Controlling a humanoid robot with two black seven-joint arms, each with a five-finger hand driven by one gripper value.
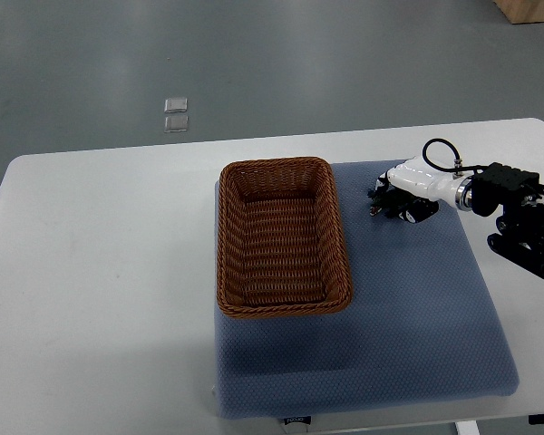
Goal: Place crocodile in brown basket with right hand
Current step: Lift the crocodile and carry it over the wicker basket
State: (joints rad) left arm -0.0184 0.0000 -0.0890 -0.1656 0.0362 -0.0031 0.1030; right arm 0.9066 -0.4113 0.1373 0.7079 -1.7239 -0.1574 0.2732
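Next, my right gripper lets go of the crocodile inside the brown basket [265, 194], at a spot that is close to the basket's far rim.
The brown wicker basket [283, 237] stands empty on the blue mat [408, 317], left of my right hand [392, 197]. The hand, white-backed with dark parts beneath, lies low over the mat just beyond the basket's far right corner, and its arm enters from the right edge. A small dark jagged shape [377, 193] shows at the hand's left tip. It may be the crocodile, but I cannot tell it apart from the hand. No crocodile shows anywhere else on the table.
The white table [100, 272] extends left of the mat. Two small clear squares [175, 114] lie on the grey floor beyond the table's far edge. The black arm joint [526, 222] hangs past the mat's right edge.
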